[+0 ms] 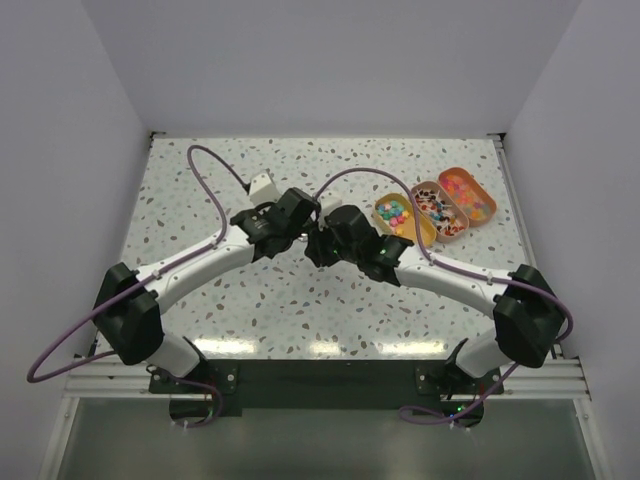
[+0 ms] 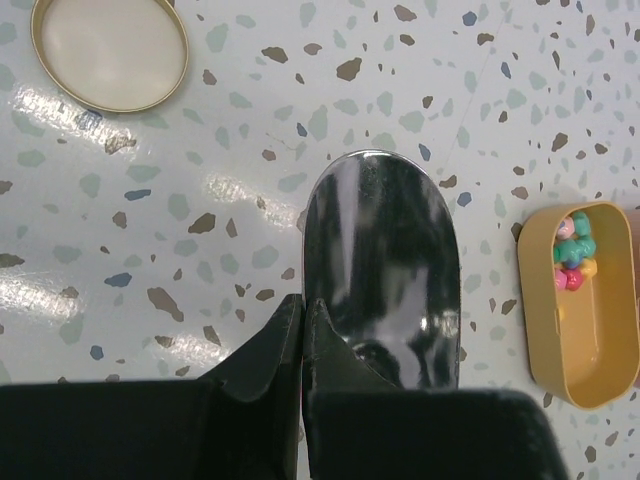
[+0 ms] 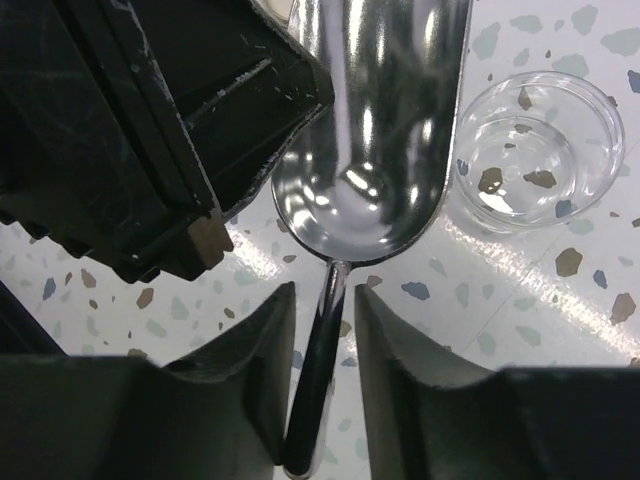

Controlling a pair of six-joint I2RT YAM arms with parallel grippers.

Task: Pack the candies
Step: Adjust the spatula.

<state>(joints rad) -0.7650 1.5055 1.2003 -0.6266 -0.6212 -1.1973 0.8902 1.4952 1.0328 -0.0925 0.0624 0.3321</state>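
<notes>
My left gripper is holding the side of the scoop and crowding my right gripper, so next my right gripper grips the scoop's handle before my left gripper takes the front edge (image 2: 375, 155).
The candies (image 1: 395, 212) lie in three small oval trays at the back right; some show in the yellow tray (image 2: 585, 330) in the left wrist view. A shiny metal scoop (image 3: 375, 150) is held between the two arms at mid-table. My left gripper (image 2: 303, 305) is shut, pinching the scoop's (image 2: 385, 270) left side wall. My right gripper (image 3: 323, 292) is open, its fingers on either side of the scoop's thin handle (image 3: 320, 380) with a little gap on each side. The scoop's bowl is empty. In the top view the left gripper (image 1: 300, 212) and the right gripper (image 1: 322, 240) nearly touch.
A clear glass dish (image 3: 535, 155) stands on the table just right of the scoop. A gold round lid (image 2: 110, 50) lies further off to the left. The brown tray (image 1: 452, 232) and the orange tray (image 1: 488, 212) sit beside the yellow tray (image 1: 424, 236).
</notes>
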